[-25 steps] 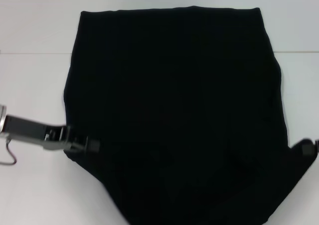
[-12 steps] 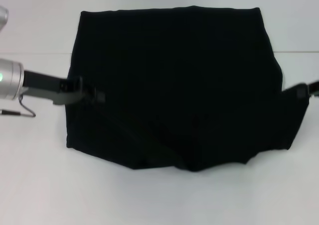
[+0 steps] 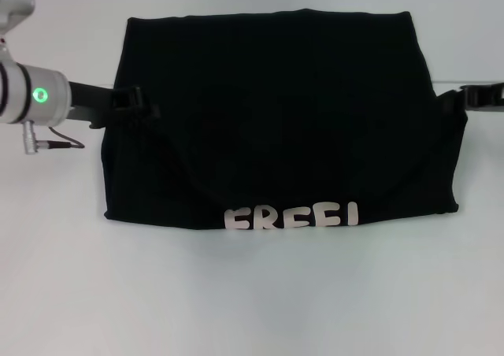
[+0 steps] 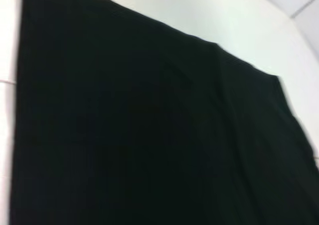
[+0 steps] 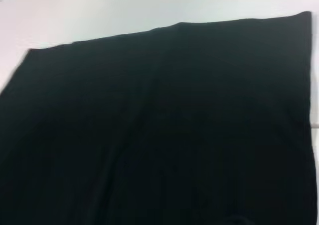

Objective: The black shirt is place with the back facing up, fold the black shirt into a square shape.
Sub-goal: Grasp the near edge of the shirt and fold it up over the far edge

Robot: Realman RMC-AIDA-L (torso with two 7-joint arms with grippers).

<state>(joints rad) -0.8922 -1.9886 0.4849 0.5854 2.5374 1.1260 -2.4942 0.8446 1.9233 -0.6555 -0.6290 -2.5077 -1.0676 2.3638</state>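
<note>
Next, the right gripper releases the black shirt's raised corner on the white table (image 3: 438, 53) beside the shirt's far corner.
The black shirt (image 3: 276, 96) lies on the white table, its near part lifted and doubled back over the rest. White "FREE!" lettering (image 3: 291, 216) shows along the near fold. My left gripper (image 3: 150, 106) is at the shirt's left edge, shut on the raised cloth. At the right edge, my right gripper (image 3: 450, 102) holds the other raised corner the same way. Both are about halfway up the shirt. The black shirt (image 4: 149, 135) fills the left wrist view, and the black shirt (image 5: 159, 135) fills the right wrist view; neither shows fingers.
The white table (image 3: 252, 309) extends bare in front of the shirt and on both sides. A thin seam (image 3: 55, 83) runs across the tabletop behind the left arm. A cable loop (image 3: 55, 143) hangs under the left wrist.
Both grippers have moved away from me toward the far edge, carrying the shirt's near hem. The near part has folded over and the white lettering has come into view at the fold.
</note>
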